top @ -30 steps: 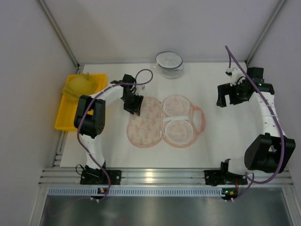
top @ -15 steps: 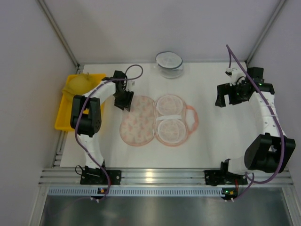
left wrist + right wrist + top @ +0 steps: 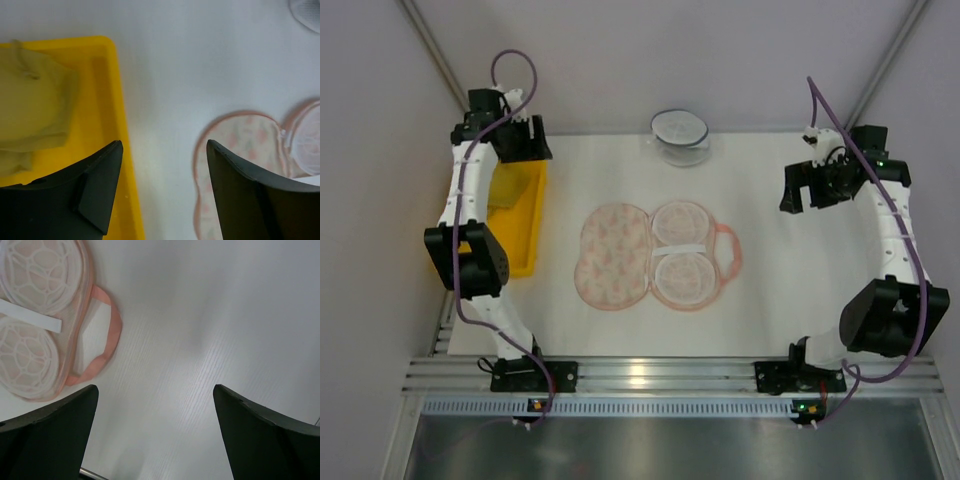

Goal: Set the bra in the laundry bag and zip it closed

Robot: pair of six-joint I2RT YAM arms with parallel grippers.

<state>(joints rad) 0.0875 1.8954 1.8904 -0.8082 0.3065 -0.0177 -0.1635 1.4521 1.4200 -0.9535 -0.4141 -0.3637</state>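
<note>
My left gripper needs to next reach down into the yellow tray and close on the bra's edge (image 3: 519,194) (image 3: 68,117) that faces the laundry bag.
The laundry bag (image 3: 612,255) lies open and flat mid-table, its printed half on the left and its white-mesh half (image 3: 685,255) on the right. The bra (image 3: 30,105), mustard-yellow and folded, rests in the yellow tray (image 3: 117,100); in the top view my left arm hides it. My left gripper (image 3: 520,145) hovers high over the tray's back end. It is open and empty (image 3: 165,150), over the strip of table between the tray and the bag (image 3: 235,165). My right gripper (image 3: 155,395) is open and empty above bare table, right of the bag's pink handle (image 3: 102,345).
A round white mesh bag (image 3: 680,135) stands at the back centre. The yellow tray (image 3: 520,225) sits along the left table edge. Enclosure walls close in at the back and on both sides. My right gripper (image 3: 800,195) hangs at the back right.
My left gripper let go of the bag's left edge after dragging the bag slightly left. It then rose and swung back-left over the tray, jaws wider. The right arm barely moved.
</note>
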